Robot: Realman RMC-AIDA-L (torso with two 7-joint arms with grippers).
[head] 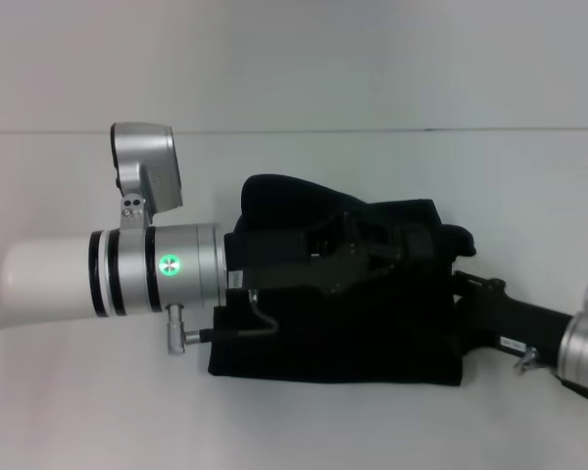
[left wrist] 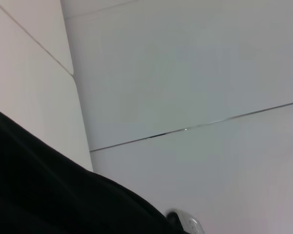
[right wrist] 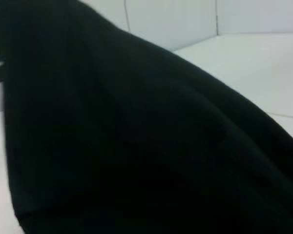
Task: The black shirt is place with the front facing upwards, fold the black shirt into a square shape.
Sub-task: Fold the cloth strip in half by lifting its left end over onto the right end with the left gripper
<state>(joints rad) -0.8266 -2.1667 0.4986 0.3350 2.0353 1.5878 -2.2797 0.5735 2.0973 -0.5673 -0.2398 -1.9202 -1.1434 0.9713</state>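
Note:
Next, my left gripper lets go of the black shirt's edge at the right side (head: 494,318) of the folded shirt.
The black shirt (head: 333,343) lies in the middle of the white table as a folded, roughly rectangular bundle, and its far part is humped up. My left arm comes in from the left, and its dark gripper (head: 367,257) sits over the middle of the shirt, black against black. From the right, my right gripper (head: 459,245) is at the shirt's right edge, partly hidden by cloth. Black cloth (left wrist: 39,185) fills a corner of the left wrist view. In the right wrist view, the cloth (right wrist: 136,146) covers most of the picture.
The white table (head: 98,392) spreads on all sides of the shirt and meets a pale wall (head: 372,59) at the back. The left arm's silver wrist (head: 167,264) with a green light stands beside the shirt's left edge.

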